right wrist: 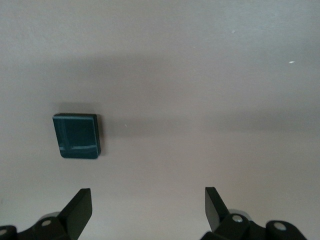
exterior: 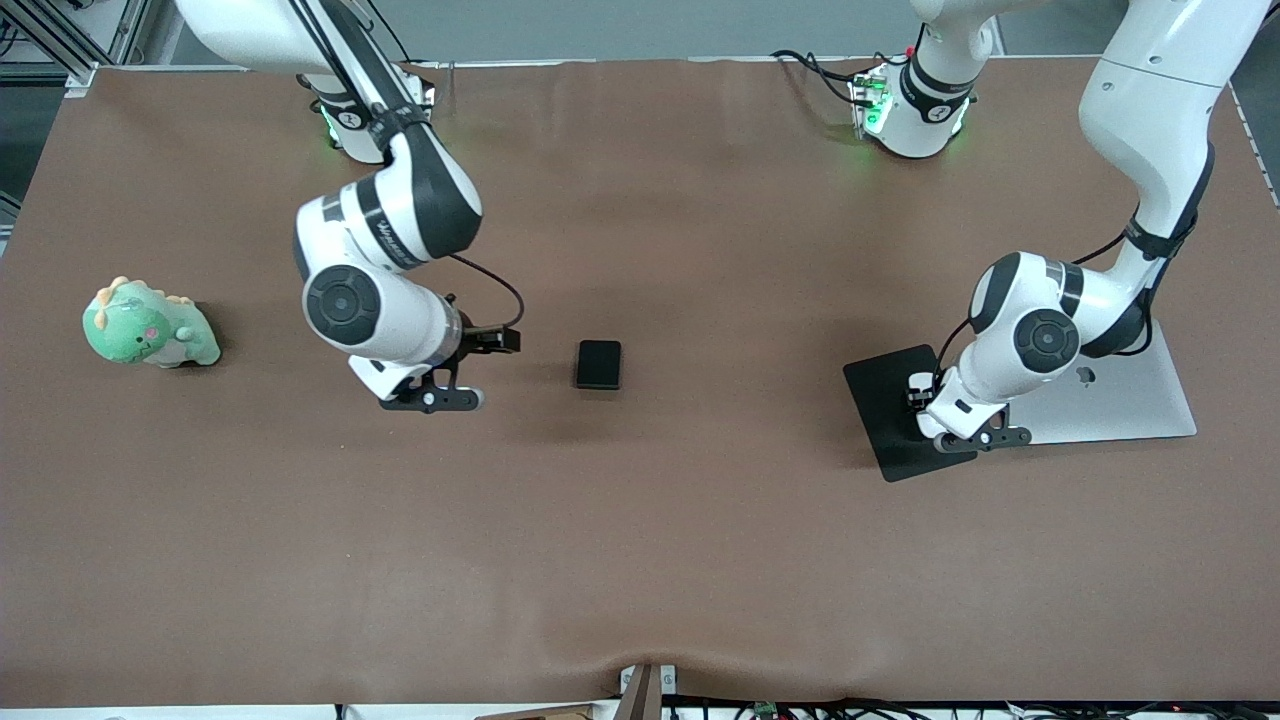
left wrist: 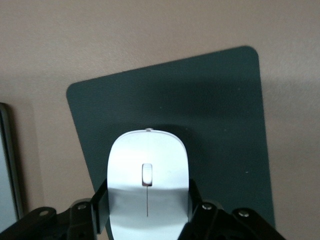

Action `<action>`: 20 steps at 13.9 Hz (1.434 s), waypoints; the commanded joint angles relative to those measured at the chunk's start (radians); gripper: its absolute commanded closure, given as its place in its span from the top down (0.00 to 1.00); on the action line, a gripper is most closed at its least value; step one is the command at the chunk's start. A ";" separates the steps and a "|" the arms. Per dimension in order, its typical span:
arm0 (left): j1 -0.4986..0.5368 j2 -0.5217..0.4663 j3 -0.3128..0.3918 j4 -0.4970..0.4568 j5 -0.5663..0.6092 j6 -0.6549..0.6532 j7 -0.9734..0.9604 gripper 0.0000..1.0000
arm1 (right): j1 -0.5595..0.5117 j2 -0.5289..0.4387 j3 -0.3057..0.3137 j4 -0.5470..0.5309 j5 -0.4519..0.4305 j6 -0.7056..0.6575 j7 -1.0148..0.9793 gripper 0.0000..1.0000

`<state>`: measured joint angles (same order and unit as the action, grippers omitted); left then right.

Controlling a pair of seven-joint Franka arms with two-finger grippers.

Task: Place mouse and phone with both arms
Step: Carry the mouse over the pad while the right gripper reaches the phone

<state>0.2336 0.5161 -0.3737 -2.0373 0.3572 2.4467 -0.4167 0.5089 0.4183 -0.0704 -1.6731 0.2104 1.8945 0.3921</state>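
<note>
I need to release the white mouse with my left gripper near the middle of the black mouse pad (exterior: 923,421) (left wrist: 162,170), next to the silver laptop.
The white mouse (left wrist: 148,165) sits between the fingers of my left gripper (left wrist: 148,192), which is shut on its sides. It is low over the black mouse pad (left wrist: 215,110); I cannot tell whether it touches the pad. In the front view my left gripper (exterior: 965,425) is over the pad (exterior: 885,400) and hides only the middle of the mouse. The black phone (exterior: 598,364) lies flat on the table near the middle. My right gripper (exterior: 430,395) is open and empty over bare table beside the phone, toward the right arm's end. The phone also shows in the right wrist view (right wrist: 76,136), clear of the right gripper (right wrist: 147,200).
A silver laptop (exterior: 1120,400) lies shut beside the mouse pad, under the left arm; its edge shows in the left wrist view (left wrist: 7,165). A green dinosaur toy (exterior: 148,325) stands at the right arm's end of the table.
</note>
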 commanded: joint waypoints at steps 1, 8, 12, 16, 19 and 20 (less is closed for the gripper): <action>0.009 0.007 -0.007 -0.012 0.061 0.035 0.007 0.00 | 0.036 0.036 -0.005 0.001 0.017 0.058 0.045 1.00; 0.010 0.028 -0.007 0.012 0.068 0.064 0.041 0.00 | 0.114 0.135 -0.005 0.006 0.017 0.227 0.145 1.00; 0.009 0.065 -0.007 0.034 0.062 0.098 0.038 0.00 | 0.169 0.192 -0.005 0.007 0.017 0.322 0.240 1.00; 0.006 0.078 -0.007 0.035 0.062 0.115 0.036 0.00 | 0.204 0.231 -0.005 0.007 0.017 0.379 0.301 1.00; 0.007 0.075 -0.007 0.043 0.051 0.115 0.018 1.00 | 0.218 0.254 -0.005 0.006 0.020 0.423 0.306 1.00; 0.009 0.065 -0.008 0.043 0.051 0.115 0.016 1.00 | 0.221 0.264 -0.003 0.007 0.029 0.432 0.310 1.00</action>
<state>0.2353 0.5757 -0.3742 -2.0101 0.4054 2.5499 -0.3884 0.7185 0.6632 -0.0681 -1.6739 0.2131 2.3037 0.6866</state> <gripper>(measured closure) 0.233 0.000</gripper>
